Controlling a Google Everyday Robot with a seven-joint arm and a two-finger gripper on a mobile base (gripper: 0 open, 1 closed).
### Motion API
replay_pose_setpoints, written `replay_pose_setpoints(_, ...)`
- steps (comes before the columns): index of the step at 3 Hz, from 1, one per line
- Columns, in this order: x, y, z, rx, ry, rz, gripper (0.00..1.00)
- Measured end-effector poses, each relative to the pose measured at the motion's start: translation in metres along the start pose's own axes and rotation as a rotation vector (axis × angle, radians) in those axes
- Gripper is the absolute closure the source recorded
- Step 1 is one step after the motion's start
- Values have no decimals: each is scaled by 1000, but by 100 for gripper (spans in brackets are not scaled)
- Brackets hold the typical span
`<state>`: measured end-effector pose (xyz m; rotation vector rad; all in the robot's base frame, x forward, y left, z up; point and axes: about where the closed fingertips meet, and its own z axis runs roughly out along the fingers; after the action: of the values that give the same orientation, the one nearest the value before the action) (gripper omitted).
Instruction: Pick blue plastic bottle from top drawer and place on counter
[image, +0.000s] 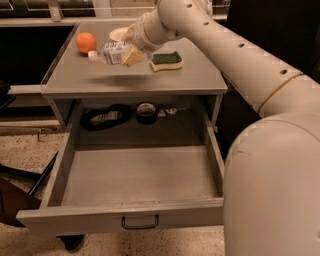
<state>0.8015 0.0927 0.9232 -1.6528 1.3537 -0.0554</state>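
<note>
I should use my gripper to set the blue plastic bottle down on the counter (122, 63) in front of the white bowl, beside the green-yellow sponge.
My gripper (126, 54) is over the counter (165, 80), shut on the blue plastic bottle (111, 53). The bottle lies on its side in the fingers, white cap pointing left towards an orange, held a little above the counter top; its shadow shows below it. The top drawer (135, 175) is pulled fully out and nothing lies in it. Its front panel with the small dark handle (140, 222) faces me. My arm reaches in from the lower right and covers the right side of the view.
An orange (86, 42), a white bowl (119, 34) and a green-yellow sponge (167, 61) sit on the counter. The open shelf recess behind the drawer holds dark items (105, 118) and a tape roll (146, 112). A dark chair base stands at the lower left.
</note>
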Motion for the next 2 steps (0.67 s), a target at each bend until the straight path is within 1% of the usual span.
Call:
replay_pose_setpoints(1, 29, -11, 26, -21, -9, 92, 100)
replay_pose_setpoints(2, 38, 0, 49, -115, -61, 144, 100)
